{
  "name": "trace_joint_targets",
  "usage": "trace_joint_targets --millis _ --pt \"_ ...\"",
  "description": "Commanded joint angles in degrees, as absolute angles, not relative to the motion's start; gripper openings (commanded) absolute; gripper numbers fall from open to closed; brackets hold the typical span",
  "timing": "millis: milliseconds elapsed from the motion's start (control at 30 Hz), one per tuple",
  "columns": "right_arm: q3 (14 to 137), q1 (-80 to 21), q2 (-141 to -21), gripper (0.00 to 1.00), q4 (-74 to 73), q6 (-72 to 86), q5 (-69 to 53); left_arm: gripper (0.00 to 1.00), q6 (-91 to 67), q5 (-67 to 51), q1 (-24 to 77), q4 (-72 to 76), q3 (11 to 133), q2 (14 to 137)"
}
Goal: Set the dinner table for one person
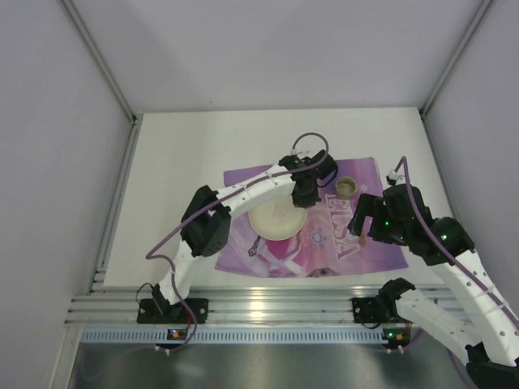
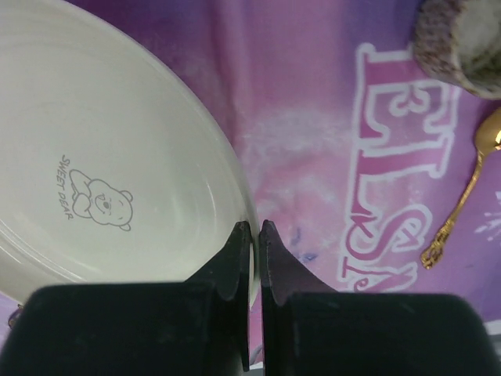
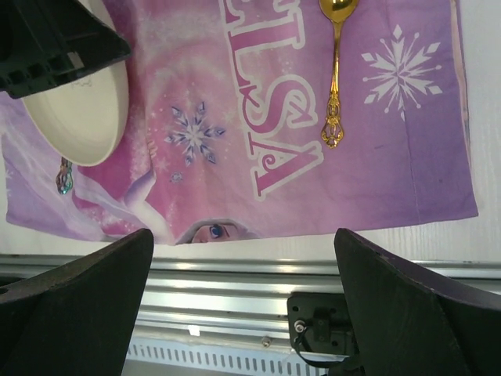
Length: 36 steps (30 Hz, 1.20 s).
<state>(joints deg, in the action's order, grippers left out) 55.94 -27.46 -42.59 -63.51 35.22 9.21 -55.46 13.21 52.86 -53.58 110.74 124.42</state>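
Next, my left gripper sets the cream plate, which it now holds above the purple placemat, down on the bare white table (image 1: 191, 225) beside the fork-side edge of the purple placemat.
A cream plate (image 1: 277, 220) with a small bear print (image 2: 102, 200) is held above the purple placemat (image 1: 324, 243) on the white dinner table (image 1: 178, 178). My left gripper (image 1: 312, 188) is shut on the plate's right rim (image 2: 255, 232). A gold spoon (image 3: 335, 78) lies on the placemat to the right of the plate, and also shows in the left wrist view (image 2: 470, 188). My right gripper (image 1: 362, 227) hovers over the spoon, wide open and empty (image 3: 243, 233). A speckled cup (image 1: 347, 188) stands behind the spoon.
A fork (image 1: 255, 245) lies mostly under the plate, its handle end showing in the right wrist view (image 3: 64, 176). The metal rail (image 1: 268, 304) runs along the near table edge. Grey walls enclose the table on three sides.
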Motion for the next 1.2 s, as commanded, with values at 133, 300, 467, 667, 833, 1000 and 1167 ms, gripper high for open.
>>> trace_joint_targets --millis 133,300,467,667,833,1000,1167 --pt "58.27 -26.72 -39.38 1.0 -66.97 36.65 12.48 0.0 -60.03 11.93 57.21 -67.02 130.66 132.88" --pt "57.83 -26.63 -38.58 1.0 -67.5 36.74 13.09 0.0 -62.75 17.84 57.83 -75.06 132.21 130.44" --pt "57.66 -26.63 -39.2 1.0 -67.41 36.83 12.83 0.0 -61.97 25.04 60.2 -77.51 133.83 126.39" --pt "57.39 -26.63 -39.9 1.0 -67.06 36.74 12.57 0.0 -58.36 26.01 62.4 -74.27 134.39 125.07" --pt "57.48 -26.63 -39.29 1.0 -68.2 36.74 12.83 0.0 -54.86 29.89 61.44 -63.41 119.86 116.83" --pt "56.16 -26.63 -37.36 1.0 -68.9 37.18 12.74 0.0 -51.5 26.2 56.52 -48.81 106.54 107.76" --pt "56.51 -26.63 -37.0 1.0 -69.43 37.0 13.18 0.0 -49.49 21.55 51.16 -39.66 93.1 100.22"
